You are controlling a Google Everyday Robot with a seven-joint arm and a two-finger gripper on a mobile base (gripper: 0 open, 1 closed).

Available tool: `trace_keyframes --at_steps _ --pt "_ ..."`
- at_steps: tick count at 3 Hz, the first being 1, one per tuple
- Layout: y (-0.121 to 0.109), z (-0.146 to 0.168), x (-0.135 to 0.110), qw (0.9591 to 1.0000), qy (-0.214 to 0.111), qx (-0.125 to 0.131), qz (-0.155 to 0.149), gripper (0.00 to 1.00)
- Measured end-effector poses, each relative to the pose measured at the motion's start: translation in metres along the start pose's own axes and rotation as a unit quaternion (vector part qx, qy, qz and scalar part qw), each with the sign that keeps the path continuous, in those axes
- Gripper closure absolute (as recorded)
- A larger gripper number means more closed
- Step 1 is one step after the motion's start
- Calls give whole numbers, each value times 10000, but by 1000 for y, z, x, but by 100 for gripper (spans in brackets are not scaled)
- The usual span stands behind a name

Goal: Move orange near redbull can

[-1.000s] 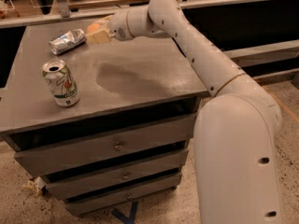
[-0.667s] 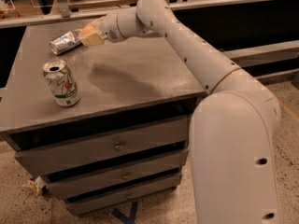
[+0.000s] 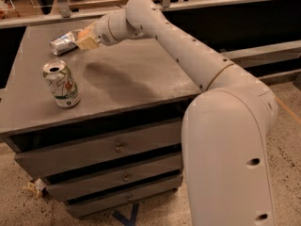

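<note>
I need to release the orange, now held above the cabinet top, on the grey cabinet top (image 3: pixel 79 51), just before the redbull can.
My gripper (image 3: pixel 86 38) hangs above the far left part of the grey cabinet top (image 3: pixel 136 74), at the end of the white arm that reaches in from the right. It is shut on the orange (image 3: pixel 83 32); only a small orange patch shows between the cream fingers. The redbull can (image 3: pixel 63 42), slim, silver and crumpled, lies on its side just left of the gripper, almost touching it.
A wider white can (image 3: pixel 61 84) with green and red markings stands upright near the front left of the top. The cabinet has drawers (image 3: pixel 117 147) below. A rail and a dark shelf (image 3: pixel 211 13) run behind. My white arm base (image 3: pixel 230 154) stands at the right.
The arm has swung slightly left with the orange, keeping the gripper right next to the redbull can. Both cans have stayed put.
</note>
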State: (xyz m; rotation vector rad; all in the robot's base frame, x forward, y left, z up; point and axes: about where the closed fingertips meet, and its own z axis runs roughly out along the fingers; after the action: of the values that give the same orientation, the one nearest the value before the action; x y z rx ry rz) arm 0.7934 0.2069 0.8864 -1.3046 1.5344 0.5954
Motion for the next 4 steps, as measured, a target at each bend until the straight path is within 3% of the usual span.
trace_keyframes --at_steps 3,4 --pt "6 25 20 9988 273 89 409 100" --pt "8 38 18 9979 224 138 592 100"
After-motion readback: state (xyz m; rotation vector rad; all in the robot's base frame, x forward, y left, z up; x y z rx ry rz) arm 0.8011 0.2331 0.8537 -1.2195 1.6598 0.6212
